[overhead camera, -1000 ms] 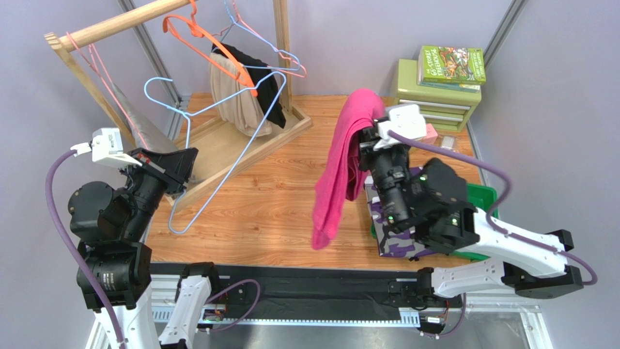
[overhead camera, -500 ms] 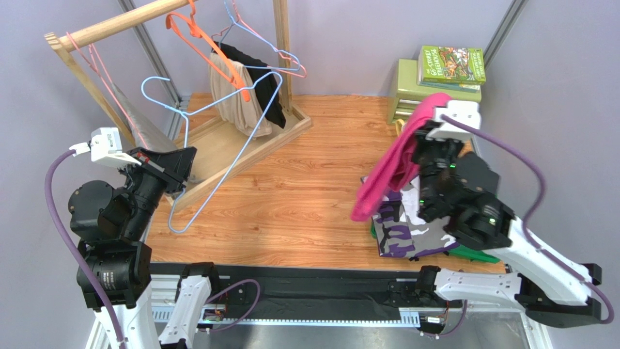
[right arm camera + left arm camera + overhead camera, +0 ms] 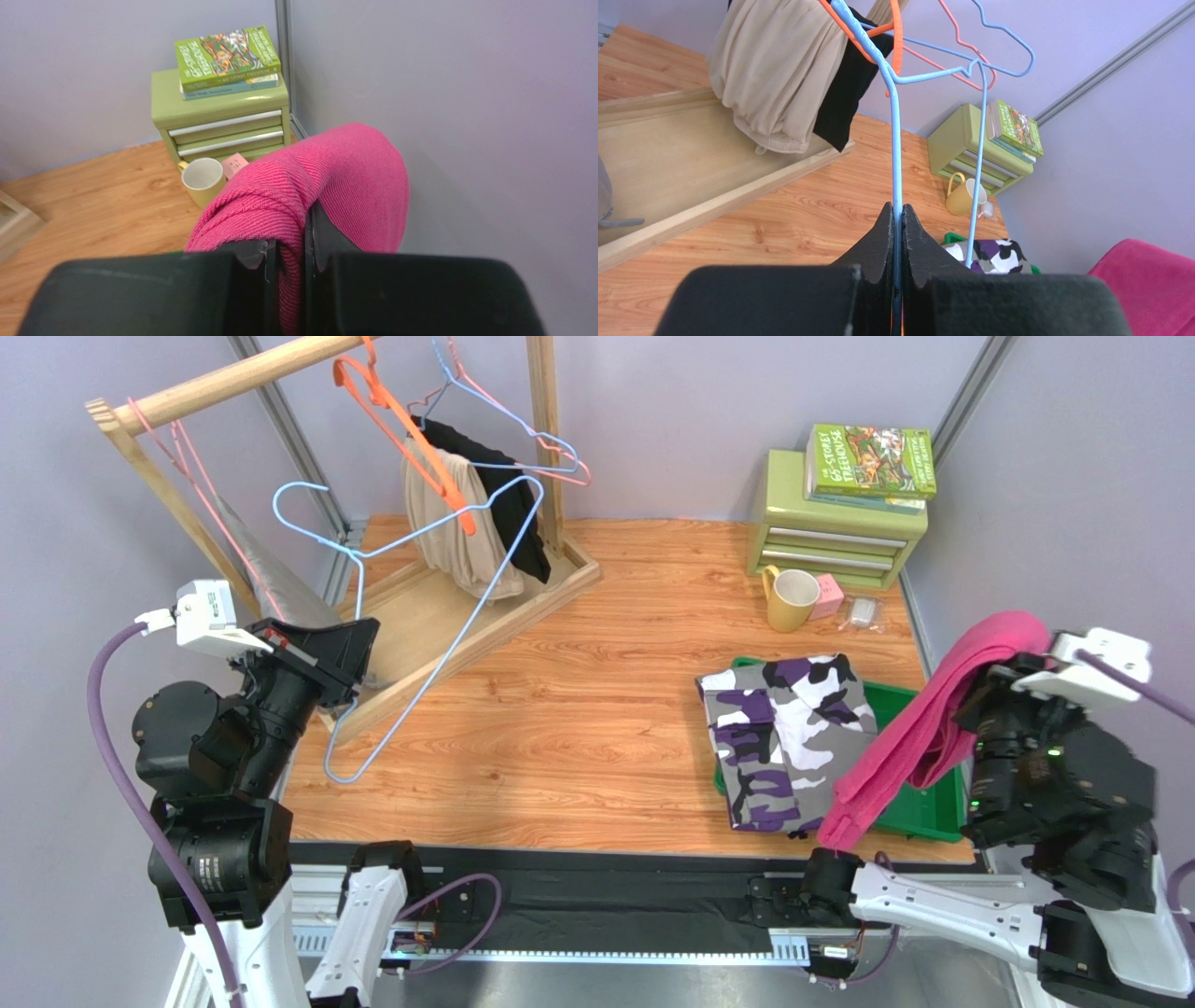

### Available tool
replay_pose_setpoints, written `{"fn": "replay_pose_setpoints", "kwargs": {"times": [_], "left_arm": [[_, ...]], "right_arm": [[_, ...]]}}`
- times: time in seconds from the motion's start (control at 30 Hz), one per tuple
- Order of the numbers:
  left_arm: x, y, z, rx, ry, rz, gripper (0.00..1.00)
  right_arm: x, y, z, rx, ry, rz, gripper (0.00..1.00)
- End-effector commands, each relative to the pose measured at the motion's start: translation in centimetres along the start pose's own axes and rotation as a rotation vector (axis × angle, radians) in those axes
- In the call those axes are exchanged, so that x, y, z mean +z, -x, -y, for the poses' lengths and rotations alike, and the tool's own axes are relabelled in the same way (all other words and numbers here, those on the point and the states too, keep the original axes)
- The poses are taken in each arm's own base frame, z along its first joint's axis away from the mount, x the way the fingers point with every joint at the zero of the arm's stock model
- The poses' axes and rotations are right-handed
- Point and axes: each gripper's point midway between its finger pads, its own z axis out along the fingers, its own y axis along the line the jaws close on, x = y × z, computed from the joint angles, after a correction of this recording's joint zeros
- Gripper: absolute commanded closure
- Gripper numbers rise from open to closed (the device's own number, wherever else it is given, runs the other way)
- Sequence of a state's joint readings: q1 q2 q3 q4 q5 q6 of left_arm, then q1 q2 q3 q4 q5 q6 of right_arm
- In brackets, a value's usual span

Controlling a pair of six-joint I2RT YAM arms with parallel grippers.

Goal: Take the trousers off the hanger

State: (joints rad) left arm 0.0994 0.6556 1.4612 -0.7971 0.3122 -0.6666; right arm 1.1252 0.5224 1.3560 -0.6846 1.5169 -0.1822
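I will use my right gripper to put the magenta pink trousers down on top of the folded camouflage trousers (image 3: pixel 780 759).
My right gripper (image 3: pixel 1017 679) is shut on the magenta pink trousers (image 3: pixel 926 735), which hang off it above the table's right edge and over the green tray (image 3: pixel 933 812). The cloth bunches between the jaws of the right gripper (image 3: pixel 295 231) in the right wrist view, where the pink trousers (image 3: pixel 337 175) fill the middle. The camouflage trousers (image 3: pixel 786 735) lie folded on the tray. At the left, my left gripper (image 3: pixel 344 651) is shut on the thin wire of a bare blue hanger (image 3: pixel 421 616). The wire of this hanger (image 3: pixel 896 140) runs up out of the left gripper (image 3: pixel 897 210).
A wooden clothes rack (image 3: pixel 225 385) stands at the back left, with beige and black garments (image 3: pixel 456 518) on wire hangers, and a bare orange hanger. A green drawer unit (image 3: pixel 835 518) with books and a yellow mug (image 3: pixel 793 598) are at the back right.
My right arm has swung from the table's middle to the right edge with the pink trousers, uncovering the camouflage trousers. The left arm and blue hanger have stayed put.
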Motion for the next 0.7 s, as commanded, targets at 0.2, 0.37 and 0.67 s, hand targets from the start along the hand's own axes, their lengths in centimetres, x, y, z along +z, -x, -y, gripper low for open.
{"fn": "replay_pose_setpoints", "kwargs": {"times": [0.2, 0.37, 0.67], "left_arm": [[0.0, 0.6, 0.5, 0.031, -0.022, 0.01, 1.0], [0.1, 0.4, 0.5, 0.032, -0.022, 0.005, 1.0], [0.0, 0.1, -0.1, 0.045, -0.002, -0.001, 1.0]], "right_arm": [[-0.3, -8.7, -8.8, -0.053, 0.151, -0.078, 1.0], [0.0, -14.6, -14.6, -0.196, 0.184, -0.189, 1.0], [1.6, -21.2, -20.1, -0.287, 0.216, -0.321, 1.0]]}}
